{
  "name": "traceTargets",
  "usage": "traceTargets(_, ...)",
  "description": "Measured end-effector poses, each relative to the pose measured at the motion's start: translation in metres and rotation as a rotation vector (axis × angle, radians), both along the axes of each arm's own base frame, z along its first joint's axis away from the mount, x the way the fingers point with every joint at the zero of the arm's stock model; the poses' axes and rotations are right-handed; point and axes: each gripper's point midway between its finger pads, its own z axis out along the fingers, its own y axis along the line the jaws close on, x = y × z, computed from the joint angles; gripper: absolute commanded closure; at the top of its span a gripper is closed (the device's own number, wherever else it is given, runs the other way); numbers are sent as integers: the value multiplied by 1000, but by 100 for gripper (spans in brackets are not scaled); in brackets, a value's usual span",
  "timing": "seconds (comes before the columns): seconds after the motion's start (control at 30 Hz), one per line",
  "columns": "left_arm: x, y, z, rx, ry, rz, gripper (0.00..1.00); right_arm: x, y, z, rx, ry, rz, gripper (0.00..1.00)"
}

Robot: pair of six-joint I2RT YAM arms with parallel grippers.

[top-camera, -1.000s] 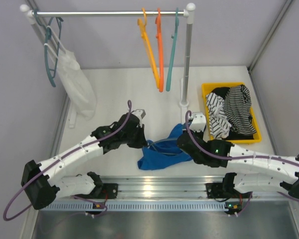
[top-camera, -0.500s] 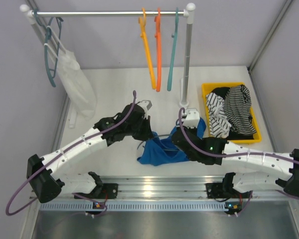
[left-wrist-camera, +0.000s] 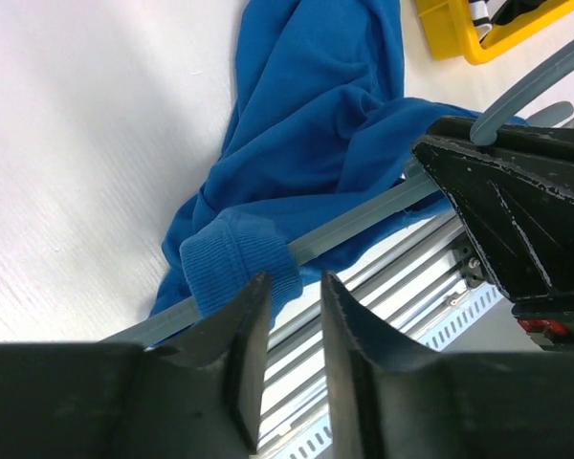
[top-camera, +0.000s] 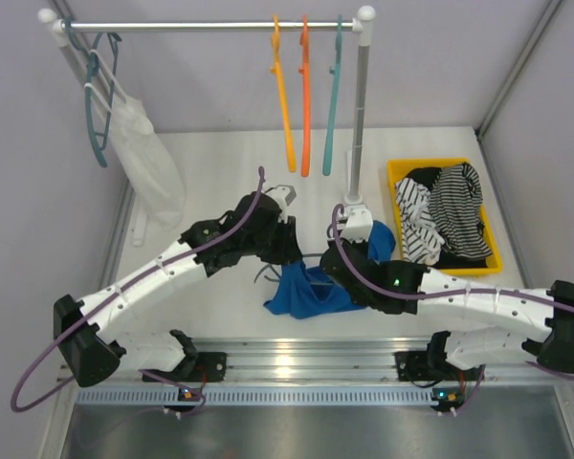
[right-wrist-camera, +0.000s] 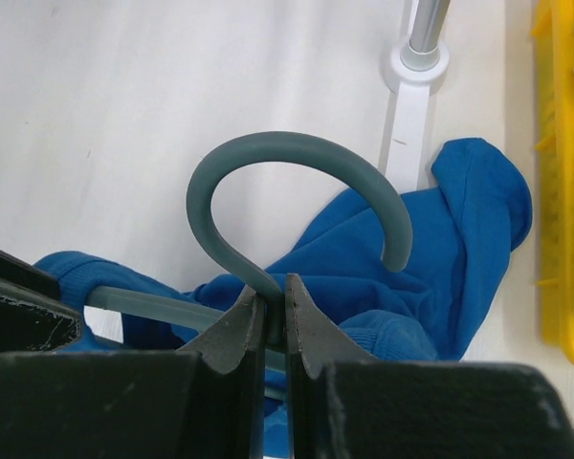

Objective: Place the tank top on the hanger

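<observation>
My left gripper should turn along the hanger's arm, which slants across its open fingers, and pinch the folded strap (left-wrist-camera: 237, 263) around the arm.
The royal-blue tank top (top-camera: 311, 295) lies bunched on the table between my two grippers. The slate-teal hanger (left-wrist-camera: 364, 218) runs through it, and one folded strap (left-wrist-camera: 237, 253) sits draped over the hanger's arm. My left gripper (left-wrist-camera: 292, 287) hovers just in front of that strap, open, with nothing between its fingers. My right gripper (right-wrist-camera: 275, 304) is shut on the hanger's neck, just below the curved hook (right-wrist-camera: 287, 143), with the tank top (right-wrist-camera: 430, 277) spread behind it. In the top view the left gripper (top-camera: 289, 251) and right gripper (top-camera: 333, 258) stand close together over the cloth.
A clothes rack post and base (top-camera: 354, 206) stand just behind the grippers, with orange (top-camera: 305, 105), yellow-orange (top-camera: 285, 105) and teal (top-camera: 332, 105) hangers on its rail. A yellow bin (top-camera: 398, 172) of striped garments is at the right. A white garment (top-camera: 148, 163) hangs at the left.
My left gripper has opened and let go of the blue strap, which now rests on the hanger's arm. Both arms have shifted toward the centre and the rack.
</observation>
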Motion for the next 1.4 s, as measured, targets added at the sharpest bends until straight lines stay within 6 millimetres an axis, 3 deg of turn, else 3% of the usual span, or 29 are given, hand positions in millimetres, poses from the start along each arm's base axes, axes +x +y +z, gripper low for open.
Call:
traceTargets(0.2,0,0,-1,18,-29,-41,46,-1,5,1,10,1,19,100)
traceTargets(0.33,2,6,2,47,-82,-70,40,-1,8,1,25,3,28,100)
traceTargets(0.63,2,34,34,96,-305,-145,35,-6,1,0,55,2,44,100)
traceTargets(0.9,-18,34,9,129,-313,-352,34,-10,-3,6,82,-5,57,100)
traceTargets(1.17,-21,23,3,76,-307,-473,35,-12,-7,10,91,-12,67,100)
traceTargets(1.4,-28,12,-15,37,-277,-541,39,-13,-8,11,85,-12,79,100)
